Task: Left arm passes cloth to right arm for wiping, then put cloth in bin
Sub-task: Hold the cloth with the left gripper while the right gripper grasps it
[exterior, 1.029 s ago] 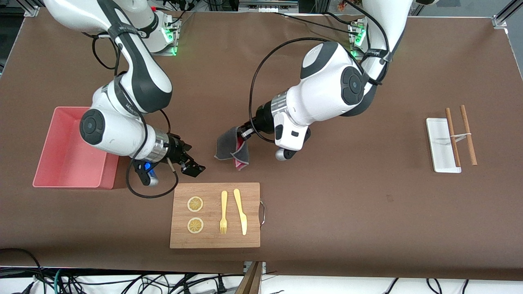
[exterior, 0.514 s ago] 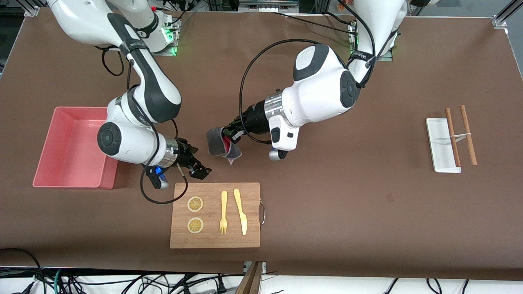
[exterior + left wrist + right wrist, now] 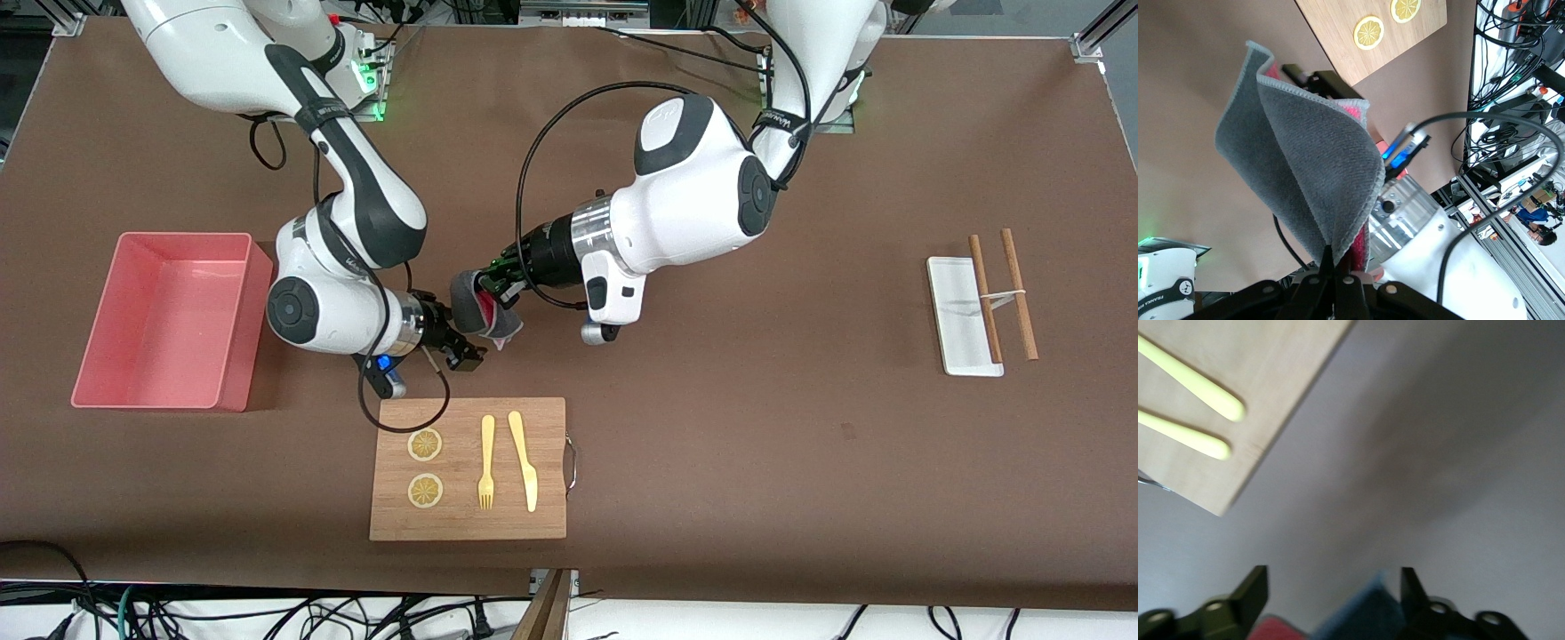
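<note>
My right fingers have only the cloth's loose end, so they should move up and take the cloth higher (image 3: 465, 303), near my left gripper.
The dark grey cloth (image 3: 466, 302) with its pinkish-red reverse hangs folded over the table, between the bin and the middle of the table. My left gripper (image 3: 488, 284) is shut on its top edge; in the left wrist view the cloth (image 3: 1305, 153) drapes away from the pinched left gripper (image 3: 1338, 259). My right gripper (image 3: 468, 354) has reached the cloth's hanging end. In the right wrist view the right gripper (image 3: 1331, 587) is open, and grey and red folds of the cloth (image 3: 1358, 617) lie between its fingers (image 3: 1253, 588). The pink bin (image 3: 240, 391) stands toward the right arm's end.
A wooden board (image 3: 551, 462) lies nearer the front camera than both grippers, bearing two lemon slices (image 3: 425, 444), a yellow fork (image 3: 486, 462) and a yellow knife (image 3: 524, 462). A white rack (image 3: 956, 320) with two thick wooden bars along one side sits toward the left arm's end.
The left arm carried the cloth toward the right arm's end. The right gripper moved away from the bin up to the cloth, so its fingers now flank the hanging end.
</note>
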Controlling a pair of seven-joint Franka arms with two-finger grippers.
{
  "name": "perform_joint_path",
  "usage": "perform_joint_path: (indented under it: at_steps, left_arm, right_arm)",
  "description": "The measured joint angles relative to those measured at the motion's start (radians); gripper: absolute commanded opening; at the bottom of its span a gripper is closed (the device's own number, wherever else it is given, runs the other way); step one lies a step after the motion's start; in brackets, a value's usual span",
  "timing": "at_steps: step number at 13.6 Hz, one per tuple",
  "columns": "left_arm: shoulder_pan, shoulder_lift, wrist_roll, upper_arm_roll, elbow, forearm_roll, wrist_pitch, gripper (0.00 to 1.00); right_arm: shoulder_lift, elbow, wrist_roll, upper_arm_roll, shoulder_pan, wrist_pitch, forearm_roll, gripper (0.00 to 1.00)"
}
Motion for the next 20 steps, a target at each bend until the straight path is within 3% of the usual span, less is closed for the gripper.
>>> perform_joint_path:
  at_steps: [2, 3, 4, 17, 19, 20]
  left_arm:
    - [0.000, 0.000, -0.003, 0.000, 0.000, 0.000, 0.002, 0.00]
    - [0.000, 0.000, -0.004, 0.001, 0.000, 0.000, 0.003, 0.00]
    - [0.001, 0.000, -0.005, 0.001, 0.000, 0.000, 0.003, 0.00]
    - [0.003, 0.000, -0.011, 0.005, 0.006, 0.000, 0.006, 0.00]
    - [0.003, 0.000, -0.011, 0.005, 0.006, 0.000, 0.006, 0.00]
    - [0.003, 0.000, -0.011, 0.005, 0.006, 0.000, 0.006, 0.00]
  right_arm:
    - [-0.001, 0.000, 0.000, 0.005, 0.000, -0.078, 0.000, 0.37]
    - [-0.002, 0.000, 0.000, 0.005, 0.000, -0.111, 0.000, 0.12]
    - [-0.004, 0.000, -0.001, 0.005, 0.000, -0.142, 0.000, 0.00]
    - [-0.022, 0.001, -0.005, 0.016, -0.014, -0.193, 0.000, 0.00]
    - [-0.022, 0.002, -0.005, 0.015, -0.016, -0.193, 0.000, 0.98]
    - [-0.022, 0.010, -0.005, 0.012, -0.018, -0.190, 0.000, 0.99]
